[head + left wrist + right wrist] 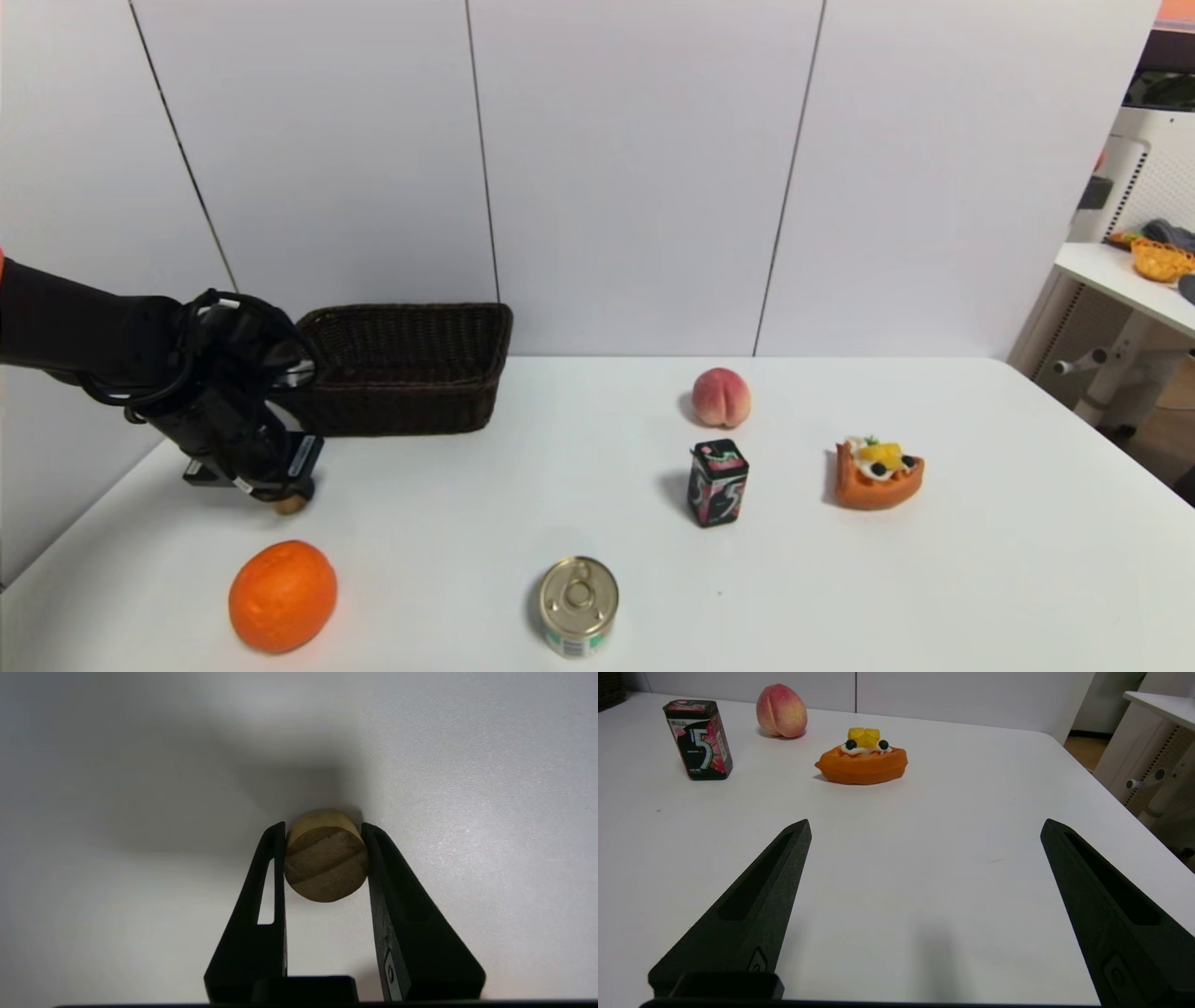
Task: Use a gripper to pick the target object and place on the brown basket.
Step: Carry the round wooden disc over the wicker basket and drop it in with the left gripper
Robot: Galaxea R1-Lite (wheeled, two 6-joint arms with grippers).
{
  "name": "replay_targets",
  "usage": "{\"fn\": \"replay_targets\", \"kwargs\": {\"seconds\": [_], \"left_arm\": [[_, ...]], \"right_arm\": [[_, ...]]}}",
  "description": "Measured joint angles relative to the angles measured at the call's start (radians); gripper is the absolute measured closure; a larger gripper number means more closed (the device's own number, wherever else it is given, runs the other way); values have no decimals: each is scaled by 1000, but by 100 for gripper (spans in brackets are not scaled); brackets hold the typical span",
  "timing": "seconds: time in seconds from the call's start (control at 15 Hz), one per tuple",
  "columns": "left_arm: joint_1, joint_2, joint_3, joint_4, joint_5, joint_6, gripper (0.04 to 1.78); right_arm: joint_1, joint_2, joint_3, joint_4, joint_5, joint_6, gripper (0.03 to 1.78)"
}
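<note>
Next, my left gripper lets go of the tan-gold cylinder inside the brown basket (382,398), at a spot close behind the middle of the basket's front side.
The target object (325,861) is a small tan-gold short cylinder. In the head view it (292,504) shows just under my left gripper (285,493), at the table's left, in front of the brown basket (401,369). In the left wrist view my left gripper (323,828) has both fingers pressed against the cylinder's sides, at the table surface. The dark woven basket stands at the back left by the wall, behind the left arm. My right gripper (924,828) is open and empty above bare table; it does not show in the head view.
An orange (283,595) lies in front of the left gripper. A silver-topped tin can (579,605) stands at the front middle. A black gum box (717,483), a peach (721,397) and an orange waffle tart (878,474) sit to the right. A side table (1120,271) stands far right.
</note>
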Motion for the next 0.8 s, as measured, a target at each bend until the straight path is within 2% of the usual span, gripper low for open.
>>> {"fn": "replay_targets", "kwargs": {"seconds": [0.27, 0.47, 0.8], "left_arm": [[-11, -129, -40, -10, -3, 8, 131], [-28, -235, -165, -14, -1, 13, 131], [-61, -201, -381, -20, -1, 23, 131]], "right_arm": [[0, 0, 0, 0, 0, 0, 11], [0, 0, 0, -1, 0, 0, 11], [0, 0, 0, 0, 0, 0, 11]]}}
